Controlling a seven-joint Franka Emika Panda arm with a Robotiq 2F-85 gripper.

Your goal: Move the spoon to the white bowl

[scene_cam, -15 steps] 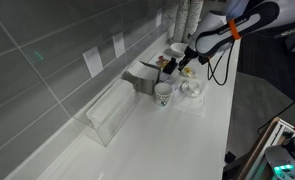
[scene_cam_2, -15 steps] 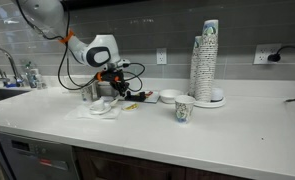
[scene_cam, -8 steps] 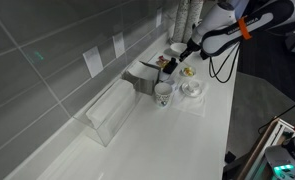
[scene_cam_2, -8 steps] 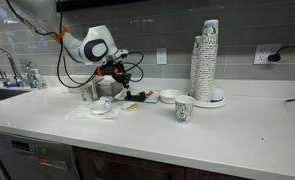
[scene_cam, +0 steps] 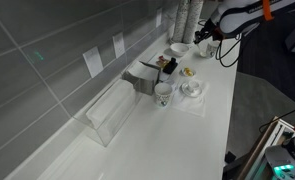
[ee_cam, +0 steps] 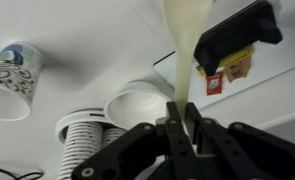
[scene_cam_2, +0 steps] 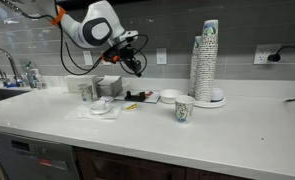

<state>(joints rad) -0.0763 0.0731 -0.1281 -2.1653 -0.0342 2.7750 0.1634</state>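
Next, I release the cream spoon from my gripper inside the white bowl [scene_cam: 181, 48] [ee_cam: 140, 106], so that its handle leans on the bowl's rim near the stack of cups.
My gripper [ee_cam: 178, 112] is shut on the handle of a cream-coloured spoon [ee_cam: 186, 40], which stretches away from the jaws in the wrist view. The white bowl [ee_cam: 137, 104] lies just beside the spoon below the jaws in that view. In both exterior views the gripper [scene_cam_2: 136, 63] [scene_cam: 202, 38] hangs well above the counter. The white bowl [scene_cam_2: 169, 96] [scene_cam: 177, 48] sits on the counter near the stack of cups. The spoon shows in exterior view 1, hanging from the jaws beside a patterned paper cup.
A patterned paper cup [scene_cam_2: 183, 108] [ee_cam: 11, 70] stands in front of a tall cup stack [scene_cam_2: 206, 62]. A white mug [scene_cam: 164, 93], a clear dish [scene_cam: 192, 88], a metal box [scene_cam: 144, 75], a clear container [scene_cam: 111, 111] and yellow packets [ee_cam: 230, 66] sit along the counter.
The gripper has risen from low over the mug and clear dish, carrying the spoon up and along the counter toward the white bowl.
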